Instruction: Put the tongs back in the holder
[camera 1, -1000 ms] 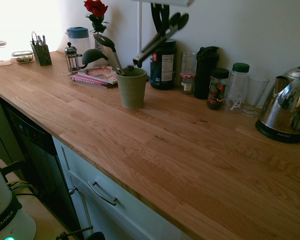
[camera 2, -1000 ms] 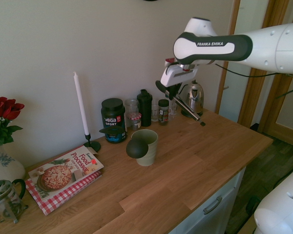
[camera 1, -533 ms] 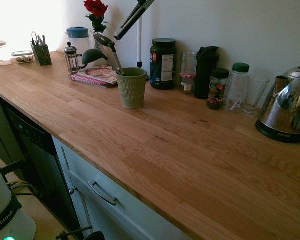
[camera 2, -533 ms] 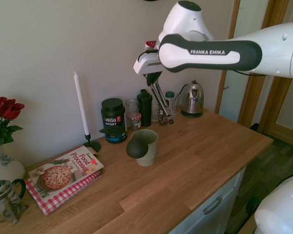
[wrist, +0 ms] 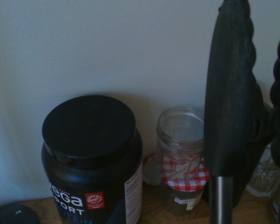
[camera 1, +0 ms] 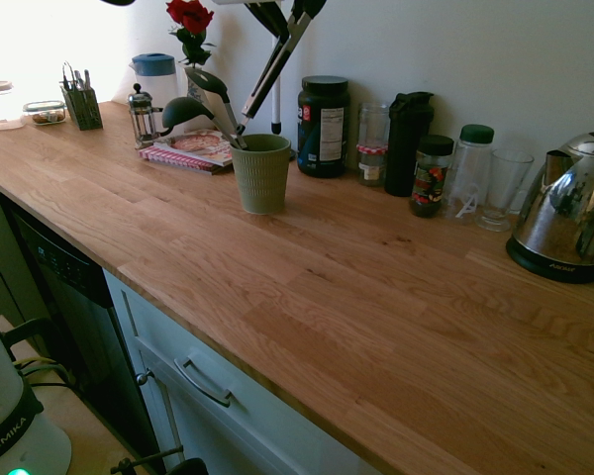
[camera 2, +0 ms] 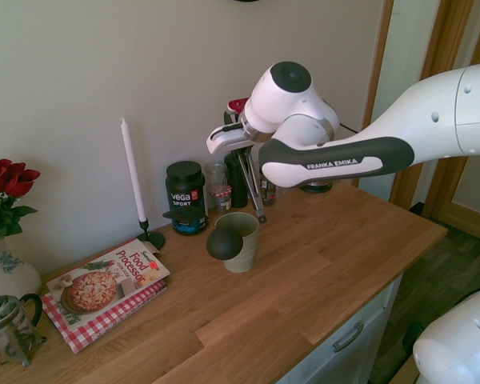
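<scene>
I should release the tongs inside the olive-green cup (camera 2: pixel 244 230), beside the black ladle leaning over its rim.
The tongs (camera 2: pixel 252 186) are a slim grey metal pair with black tips, hanging nearly upright with the handle end down. My gripper (camera 2: pixel 242 150) is shut on their upper end, just above and behind the holder (camera 2: pixel 240 240). That holder is an olive-green ribbed cup (camera 1: pixel 261 173) on the wooden counter, with black ladles (camera 1: pixel 193 94) leaning out of it. In the first exterior view the tongs (camera 1: pixel 277 59) slant down from the gripper (camera 1: pixel 282 8) at the top edge, and their handle end is just above the cup's rim. In the wrist view the tongs' black tips (wrist: pixel 228 93) rise in front of the wall.
A black Vega tub (camera 2: pixel 186 196), a glass jar (wrist: pixel 181 154), a dark shaker and spice jars line the wall behind the cup. A kettle (camera 1: pixel 569 218) stands further along. A white candle (camera 2: pixel 132 172), a cookbook (camera 2: pixel 108 280), roses and a cutlery caddy (camera 1: pixel 82 104) lie on the other side.
The arm has swung along the wall from near the kettle to above the cup. The tongs turned from a slant to hanging almost straight down, handle end near the rim.
</scene>
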